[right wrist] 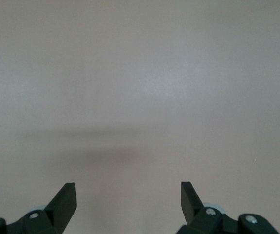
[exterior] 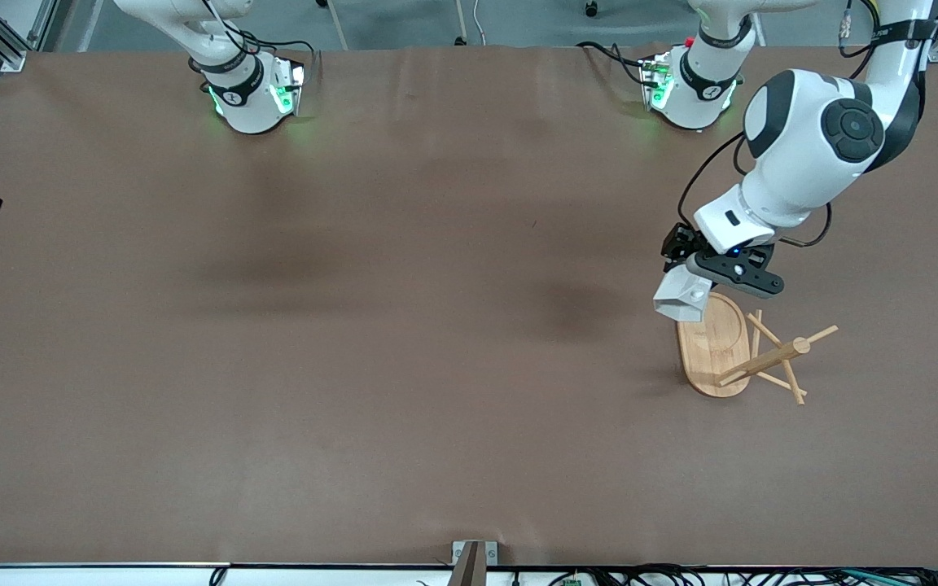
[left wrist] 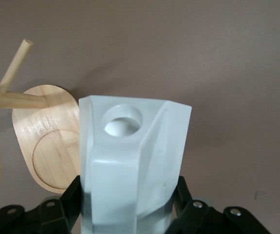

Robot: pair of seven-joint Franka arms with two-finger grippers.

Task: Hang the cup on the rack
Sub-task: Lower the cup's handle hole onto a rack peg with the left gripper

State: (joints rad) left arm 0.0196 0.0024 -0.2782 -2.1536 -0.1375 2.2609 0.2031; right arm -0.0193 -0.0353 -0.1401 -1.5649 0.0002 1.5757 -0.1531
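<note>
The robot's left gripper needs to release the white cup on the rack's upper peg (exterior: 747, 350) that slants back over the oval base. The cup is still held off to the side of that base, by the end nearest the robot.
My left gripper (exterior: 693, 277) is shut on the white faceted cup (exterior: 681, 297) and holds it in the air off to the side of the rack's oval base, by the end that lies farther from the front camera. In the left wrist view the cup (left wrist: 132, 165) fills the middle, its handle with the round hole facing up, black fingers (left wrist: 69, 197) pressed on both sides. The bamboo rack (exterior: 750, 354) stands at the left arm's end of the table, with base (left wrist: 47, 146), post and thin crossing pegs (left wrist: 13, 68). My right gripper (right wrist: 128, 190) is open and empty over bare table; a black part of it shows at the left edge of the front view.
The brown table cover (exterior: 355, 325) spreads wide toward the right arm's end. Both arm bases (exterior: 253, 89) stand along the table edge farthest from the front camera. A small metal bracket (exterior: 473, 557) sits at the nearest edge.
</note>
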